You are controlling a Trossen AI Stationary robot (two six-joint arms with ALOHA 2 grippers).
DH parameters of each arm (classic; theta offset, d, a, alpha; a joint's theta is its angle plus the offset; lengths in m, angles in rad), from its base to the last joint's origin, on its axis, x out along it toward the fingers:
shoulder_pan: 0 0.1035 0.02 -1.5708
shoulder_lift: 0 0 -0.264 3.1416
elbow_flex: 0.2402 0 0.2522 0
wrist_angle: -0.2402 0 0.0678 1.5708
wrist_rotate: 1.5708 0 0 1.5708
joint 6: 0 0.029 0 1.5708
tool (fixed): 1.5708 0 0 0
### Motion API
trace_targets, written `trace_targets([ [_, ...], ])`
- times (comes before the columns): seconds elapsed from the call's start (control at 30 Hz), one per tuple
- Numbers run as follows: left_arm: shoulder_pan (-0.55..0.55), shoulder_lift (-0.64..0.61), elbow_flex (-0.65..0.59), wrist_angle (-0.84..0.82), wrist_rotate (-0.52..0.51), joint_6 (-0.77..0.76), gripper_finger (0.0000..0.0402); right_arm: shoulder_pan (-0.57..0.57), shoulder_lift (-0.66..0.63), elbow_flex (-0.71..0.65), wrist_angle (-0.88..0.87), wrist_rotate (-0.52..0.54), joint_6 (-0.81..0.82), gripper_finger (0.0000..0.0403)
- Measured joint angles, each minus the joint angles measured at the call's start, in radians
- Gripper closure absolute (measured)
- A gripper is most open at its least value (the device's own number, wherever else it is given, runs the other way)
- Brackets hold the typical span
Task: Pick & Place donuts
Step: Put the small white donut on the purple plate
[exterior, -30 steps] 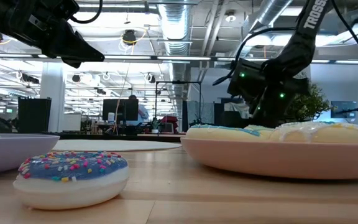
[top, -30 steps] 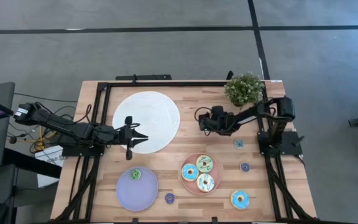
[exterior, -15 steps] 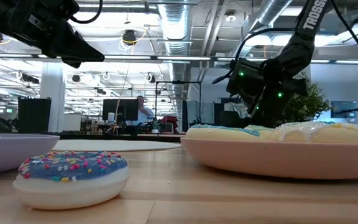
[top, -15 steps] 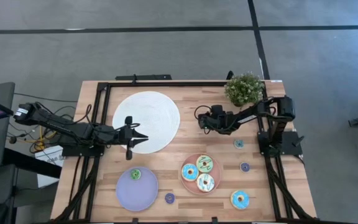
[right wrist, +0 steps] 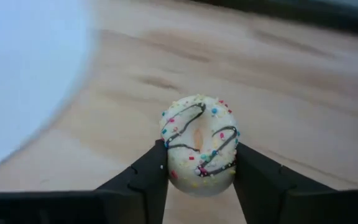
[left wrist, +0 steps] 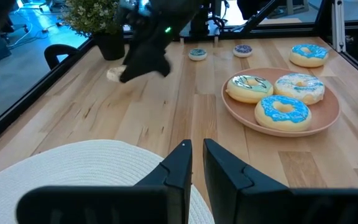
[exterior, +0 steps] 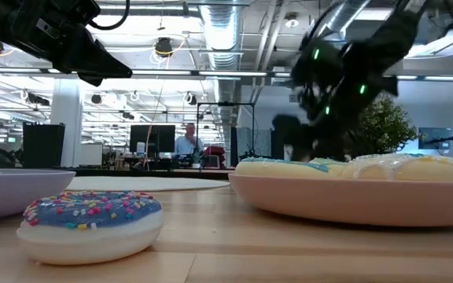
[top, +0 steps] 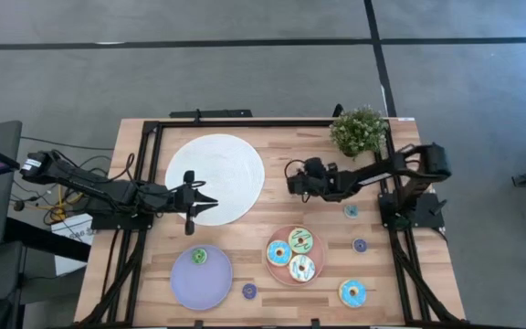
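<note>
The white donut, now low over the bare wood, will be released by my right gripper on the lilac plate [top: 215, 260] next to the green donut, toward the pink plate.
My right gripper [top: 292, 181] hovers over the bare wood right of the large white disc [top: 215, 178], shut on a white donut [right wrist: 199, 144] with dark drizzle and sprinkles. The left wrist view shows that gripper [left wrist: 122, 73] low above the table. Three donuts lie on the pink plate [top: 315, 245]. A green donut [top: 199, 256] sits on the lilac plate [top: 204, 283]. Loose donuts lie flat on the wood: one blue [top: 352, 292], two small purple [top: 249, 291] [top: 360, 245], one small teal [top: 351, 211]. My left gripper [top: 210, 203], shut, waits over the disc's near edge. My right gripper pinches the white donut between its two fingers [right wrist: 151, 174], one on each side of the rim [right wrist: 169, 158]. The donut is held roughly flat, its iced face turned toward the wrist camera. Whether it touches the table, I cannot tell.
A potted plant [top: 359, 130] stands at the far right corner, close behind my right arm. A black frame [top: 245, 122] runs along the table's far edge and sides. Bare wood lies between the disc and the pink plate [left wrist: 328, 121].
My right arm has swung, and its gripper has drifted a little toward the table's left and near side. In the low view it has risen. My left arm has kept still.
</note>
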Motion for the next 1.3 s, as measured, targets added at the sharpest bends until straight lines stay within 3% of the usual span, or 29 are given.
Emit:
trace_targets([
  [0.1, 0.0, 0.0, 0.0, 0.0, 0.0, 0.0, 0.0371, 0.07, -0.078, 0.0, 0.076, -0.075, -0.196, 0.0248],
  [0.2, 0.0, 0.0, 0.0, 0.0, 0.0, 0.0, 0.0371, 0.139, -0.129, 0.0, 0.218, -0.235, -0.392, 0.0246],
  [0.3, 0.0, 0.0, 0.0, 0.001, 0.0, 0.0, 0.0371, 0.202, -0.134, 0.002, 0.401, -0.384, -0.49, 0.0246],
  [0.37, 0.0, 0.0, 0.0, 0.001, -0.004, 0.0, 0.0371, 0.241, -0.104, 0.023, 0.49, -0.428, -0.527, 0.0247],
  [0.63, 0.0, 0.0, 0.0, -0.002, -0.008, 0.001, 0.0371, 0.35, 0.083, 0.23, 0.491, -0.438, -0.664, 0.0246],
  [1.03, 0.0, 0.0, 0.0, -0.004, -0.008, 0.001, 0.0371, 0.415, 0.35, 0.645, 0.233, -0.443, -0.669, 0.0253],
  [1.3, 0.0, 0.0, 0.0, -0.01, -0.008, 0.001, 0.0371, 0.428, 0.492, 0.809, 0.163, -0.443, -0.669, 0.0255],
])
